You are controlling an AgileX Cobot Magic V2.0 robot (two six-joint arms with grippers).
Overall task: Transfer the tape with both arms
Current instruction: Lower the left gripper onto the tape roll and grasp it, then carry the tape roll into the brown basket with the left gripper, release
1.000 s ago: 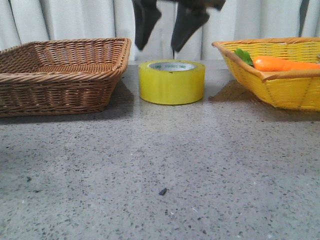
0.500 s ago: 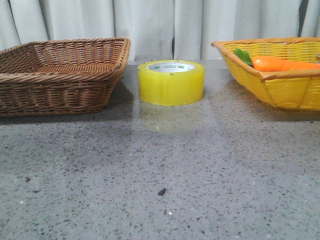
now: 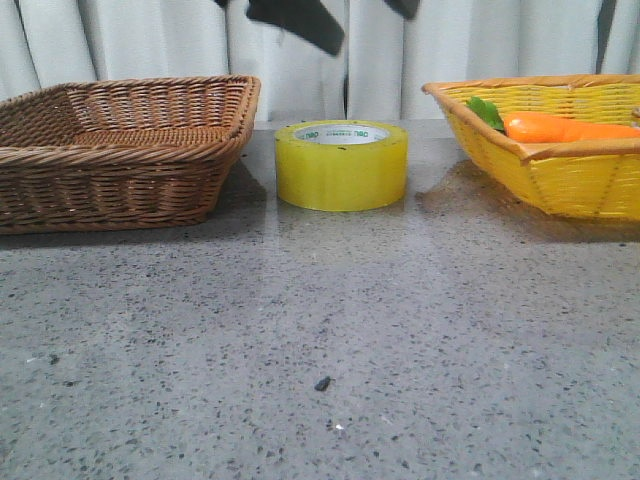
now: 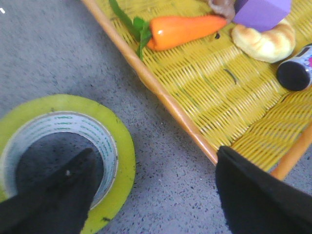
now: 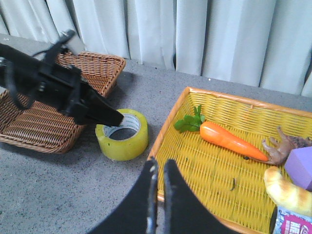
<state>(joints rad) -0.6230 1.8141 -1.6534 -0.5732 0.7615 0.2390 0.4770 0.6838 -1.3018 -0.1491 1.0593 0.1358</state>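
Next, the left gripper closes on the tape's side (image 3: 393,140) (image 4: 125,158) nearest the yellow basket, with one finger inside the hole of the tape.
The tape (image 3: 341,165), a wide yellow roll with a white core printed in green, lies flat on the table between two baskets. My left gripper (image 3: 352,15) hangs open above it, only its dark fingers showing at the top edge of the front view. In the left wrist view, the left gripper (image 4: 156,180) is wide open and empty. One finger is over the hole of the tape (image 4: 122,141) and the other over the yellow basket's rim. My right gripper (image 5: 160,168) is shut and empty, high over the near rim of the yellow basket, apart from the tape (image 5: 124,139).
A brown wicker basket (image 3: 120,150) stands left of the tape. A yellow basket (image 3: 560,165) on the right holds an orange carrot (image 3: 565,128), a purple block (image 4: 261,12), a bread roll (image 4: 265,41) and a bottle (image 4: 297,70). White curtains hang behind.
The right gripper's fingers were just above the tape a second ago, then left the front view, and now the left gripper's fingers show at the top edge. The tape has stayed put.
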